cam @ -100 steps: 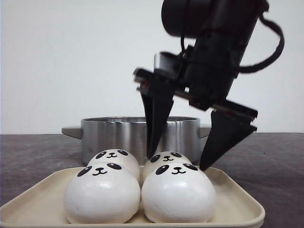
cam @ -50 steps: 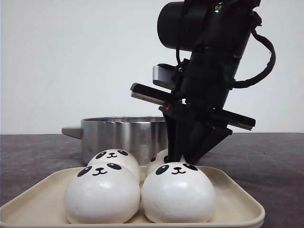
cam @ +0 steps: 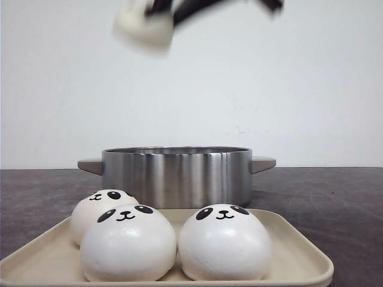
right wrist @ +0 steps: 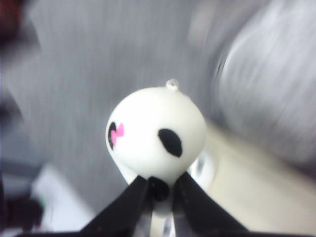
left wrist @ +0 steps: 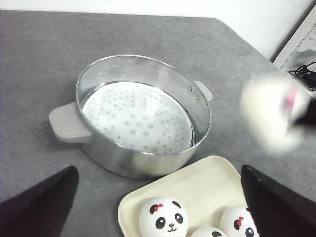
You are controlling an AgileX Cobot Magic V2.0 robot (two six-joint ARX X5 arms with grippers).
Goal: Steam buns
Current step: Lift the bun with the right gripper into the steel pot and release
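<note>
I will set the panda bun down with my right gripper on the perforated plate inside the steel steamer pot (cam: 215, 159), close to the pot's side.
Three white panda-faced buns sit on the cream tray (cam: 299, 254): one at front left (cam: 127, 244), one at front right (cam: 224, 244) and one at back left (cam: 99, 209). My right gripper (cam: 164, 13), blurred by motion, is shut on the fourth bun (cam: 143, 27) high above the steel steamer pot (cam: 176, 174). In the right wrist view the fingers (right wrist: 128, 202) pinch this bun (right wrist: 157, 133) by its face, at a black patch. It shows as a white blur in the left wrist view (left wrist: 271, 116). My left gripper (left wrist: 159, 170) is open and empty, above the pot (left wrist: 143, 163) and the tray (left wrist: 197, 182).
The pot has grey side handles (left wrist: 66, 123) and a perforated white steamer plate (left wrist: 136, 116) inside, with nothing on it. The tray stands right in front of the pot on the grey tabletop (left wrist: 44, 49). A white wall is behind.
My right gripper shut on the back right bun and lifted it fast, up and to the left, out of the tray. The back left bun has shifted to the left.
</note>
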